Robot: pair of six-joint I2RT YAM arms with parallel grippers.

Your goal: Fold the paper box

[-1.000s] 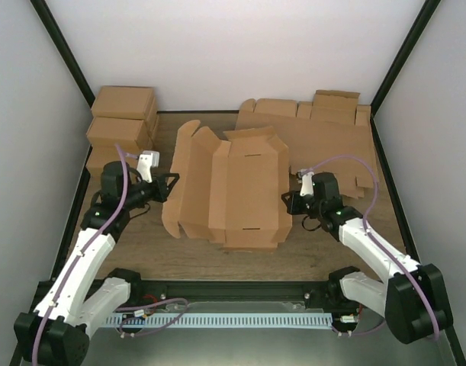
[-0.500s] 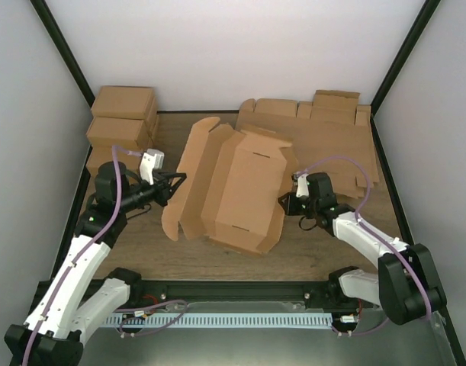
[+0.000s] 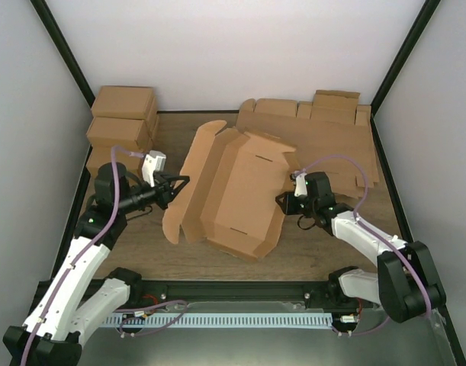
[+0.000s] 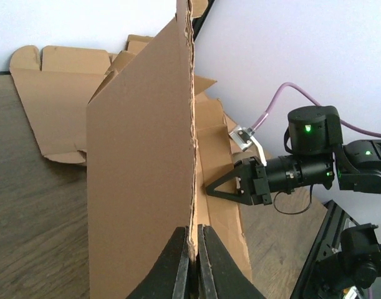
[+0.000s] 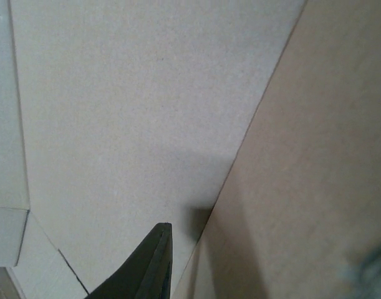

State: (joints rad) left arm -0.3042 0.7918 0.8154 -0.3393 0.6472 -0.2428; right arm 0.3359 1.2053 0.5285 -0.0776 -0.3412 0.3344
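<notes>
The robot's right gripper needs to close on the outer edge of the paper box's long side opposite the left gripper, near that side's far corner (image 3: pixel 297 168).
The paper box (image 3: pixel 233 191) lies half unfolded at mid table, skewed, with its long left flap raised. My left gripper (image 3: pixel 181 185) is shut on that flap's edge; in the left wrist view the jaws (image 4: pixel 193 246) pinch the upright cardboard (image 4: pixel 140 187). My right gripper (image 3: pixel 281 200) is at the box's right edge, also seen from the left wrist (image 4: pixel 210 187). In the right wrist view one dark finger (image 5: pixel 156 261) stands a little apart from a panel's edge. The box (image 5: pixel 146 93) fills the view and hides the other finger.
Finished brown boxes are stacked at the back left (image 3: pixel 122 122). A thin, flat cardboard blank (image 3: pixel 332 137) lies at the back right, just behind the right arm. Black frame rails border the table on both sides.
The box has turned clockwise and its near end has slid left. My left gripper has moved right with the flap. The right gripper has shifted left and its jaws have loosened.
</notes>
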